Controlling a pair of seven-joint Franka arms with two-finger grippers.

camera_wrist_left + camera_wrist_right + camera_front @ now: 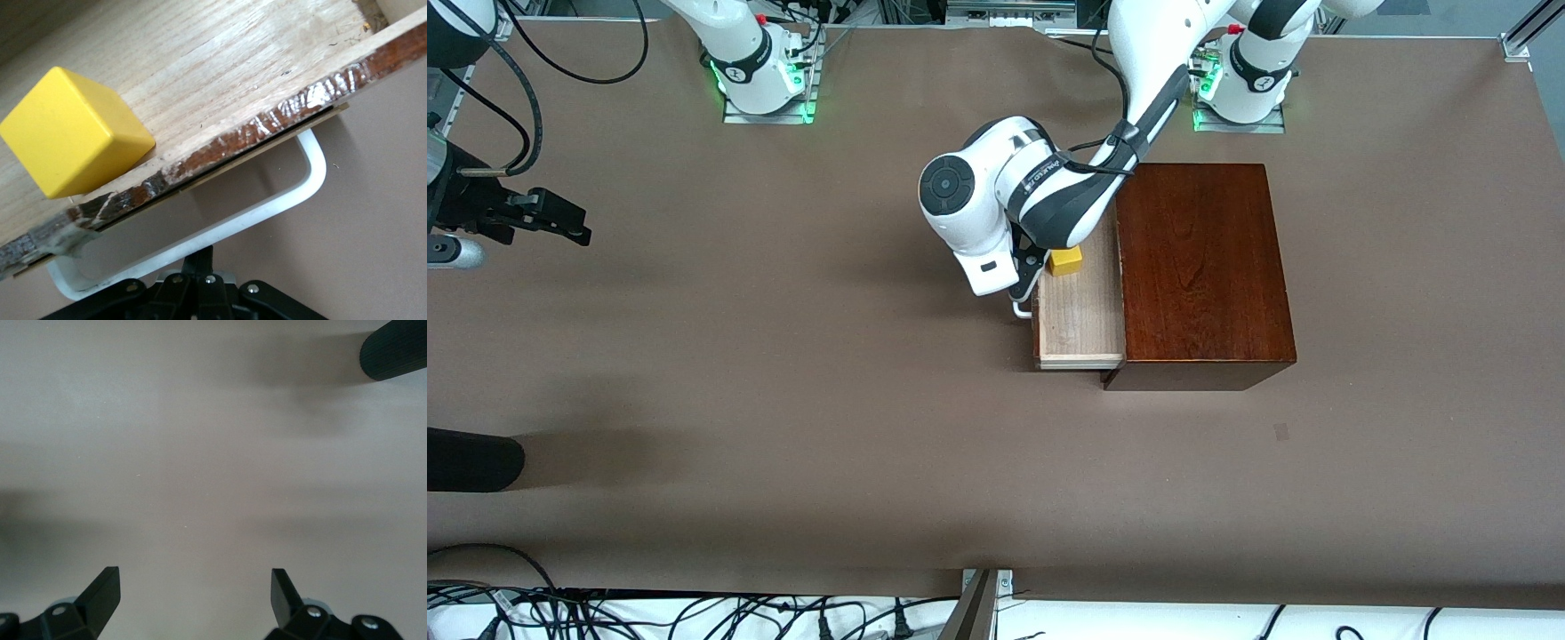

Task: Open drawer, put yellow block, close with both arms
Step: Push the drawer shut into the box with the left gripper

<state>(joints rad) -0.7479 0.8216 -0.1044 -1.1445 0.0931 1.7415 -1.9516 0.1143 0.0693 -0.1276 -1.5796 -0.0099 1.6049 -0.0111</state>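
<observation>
Next, my left gripper pushes the white loop handle close against the open side of the dark mahogany box (1099, 271).
The drawer (1080, 320) stands pulled out of the dark mahogany box (1200, 267) toward the right arm's end of the table. The yellow block (1065, 260) lies in the pale tray, at its end farther from the front camera. In the left wrist view the block (73, 133) sits just inside the reddish drawer front (267, 130). My left gripper (1025, 286) is at the white loop handle (1020, 309). Its fingers (203, 257) are together, at the outer side of the handle's bar (267, 207). My right gripper (560, 222) waits open and empty over bare table at the right arm's end; it also shows in the right wrist view (193, 587).
A black rounded object (471, 458) juts in at the table's edge at the right arm's end, nearer the front camera; it also shows in the right wrist view (393, 347). Cables trail along the table's near edge (694, 613). Brown table top (783, 400) spreads between the box and the right gripper.
</observation>
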